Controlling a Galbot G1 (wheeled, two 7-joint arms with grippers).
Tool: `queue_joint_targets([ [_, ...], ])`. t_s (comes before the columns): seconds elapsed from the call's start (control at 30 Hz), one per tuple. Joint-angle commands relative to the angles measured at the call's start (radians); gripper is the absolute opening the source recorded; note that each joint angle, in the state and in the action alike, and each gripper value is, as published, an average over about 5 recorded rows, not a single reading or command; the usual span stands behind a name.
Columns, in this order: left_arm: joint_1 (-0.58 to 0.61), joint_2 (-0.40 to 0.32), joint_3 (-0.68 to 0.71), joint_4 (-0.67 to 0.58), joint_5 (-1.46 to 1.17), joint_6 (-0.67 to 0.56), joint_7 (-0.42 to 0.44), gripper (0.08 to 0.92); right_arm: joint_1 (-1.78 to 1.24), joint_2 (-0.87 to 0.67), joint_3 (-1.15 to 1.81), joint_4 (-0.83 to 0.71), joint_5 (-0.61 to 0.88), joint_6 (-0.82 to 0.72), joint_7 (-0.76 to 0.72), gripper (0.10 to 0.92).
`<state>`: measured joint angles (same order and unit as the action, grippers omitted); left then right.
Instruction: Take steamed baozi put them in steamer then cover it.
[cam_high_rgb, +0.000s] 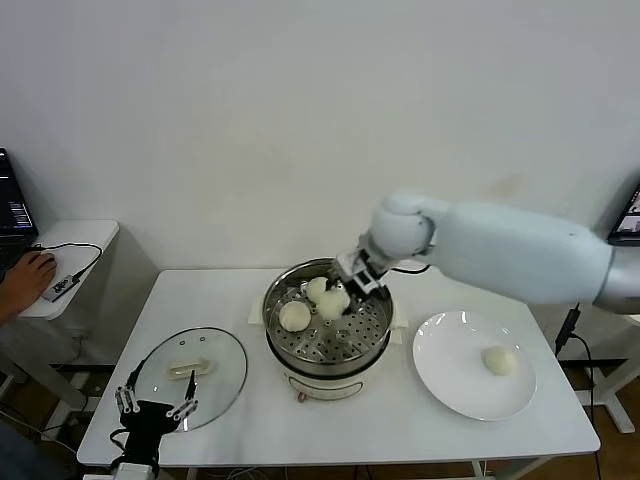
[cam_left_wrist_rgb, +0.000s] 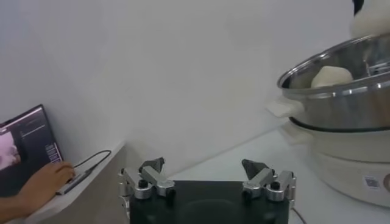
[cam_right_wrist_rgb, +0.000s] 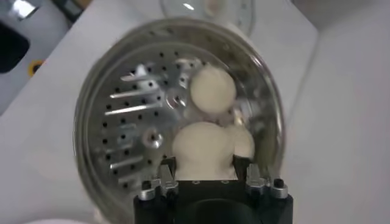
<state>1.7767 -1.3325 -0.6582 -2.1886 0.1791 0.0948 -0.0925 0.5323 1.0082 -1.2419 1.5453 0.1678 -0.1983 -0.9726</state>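
Observation:
The robot's right gripper should release the baozi on the bare near part of the steamer's tray (cam_high_rgb: 327, 344) (cam_right_wrist_rgb: 149, 112), clear of the other two.
The steamer (cam_high_rgb: 300, 345) stands mid-table with its perforated tray bare to view. Two baozi (cam_high_rgb: 295, 315) (cam_high_rgb: 316, 288) rest on the tray. My right gripper (cam_high_rgb: 357, 277) hangs just above the tray's far side, shut on a third baozi (cam_high_rgb: 334, 303); in the right wrist view that baozi (cam_right_wrist_rgb: 204, 146) fills the gap between the right gripper's (cam_right_wrist_rgb: 205, 167) fingers. One baozi (cam_high_rgb: 500, 360) lies on the white plate (cam_high_rgb: 450, 375). The cover (cam_high_rgb: 195, 365) lies flat on the table's left. My left gripper (cam_high_rgb: 156, 408) is parked open at the cover's near edge, holding nothing.
A side table at the far left carries a laptop, a cable and a person's hand (cam_high_rgb: 30, 270). The wall runs close behind the table. In the left wrist view the steamer (cam_left_wrist_rgb: 341, 103) rises well off to one side of the open left gripper (cam_left_wrist_rgb: 204, 165).

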Motion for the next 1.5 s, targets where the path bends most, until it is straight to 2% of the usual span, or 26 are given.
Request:
queue_joint_targets([
  [0.03, 0.001, 0.000, -0.005, 0.000, -0.001, -0.001, -0.001, 0.823, -0.020, 0.091, -0.068, 0.001, -0.163, 0.231, 0.010, 0.594],
  [0.3, 0.000, -0.002, -0.002, 0.000, -0.002, -0.001, -0.003, 0.823, -0.049, 0.074, -0.067, 0.025, -0.278, 0.327, -0.001, 0.602],
  [0.93, 0.001, -0.007, 0.006, -0.001, -0.003, -0.001, -0.004, 0.823, -0.060, 0.009, -0.055, 0.069, -0.295, 0.364, -0.006, 0.611],
  [1.03, 0.000, -0.007, 0.007, -0.002, -0.002, -0.001, -0.004, 0.823, -0.048, -0.001, -0.053, 0.072, -0.291, 0.365, 0.004, 0.643],
  [1.27, -0.002, -0.002, 0.009, -0.006, 0.000, -0.001, -0.004, 0.823, -0.051, -0.065, 0.047, 0.062, -0.286, 0.339, 0.033, 0.814],
  [1.5, -0.003, 0.010, 0.009, -0.009, 0.001, 0.000, -0.003, 0.823, -0.080, -0.202, 0.212, 0.028, -0.227, 0.203, 0.018, 0.823],
])
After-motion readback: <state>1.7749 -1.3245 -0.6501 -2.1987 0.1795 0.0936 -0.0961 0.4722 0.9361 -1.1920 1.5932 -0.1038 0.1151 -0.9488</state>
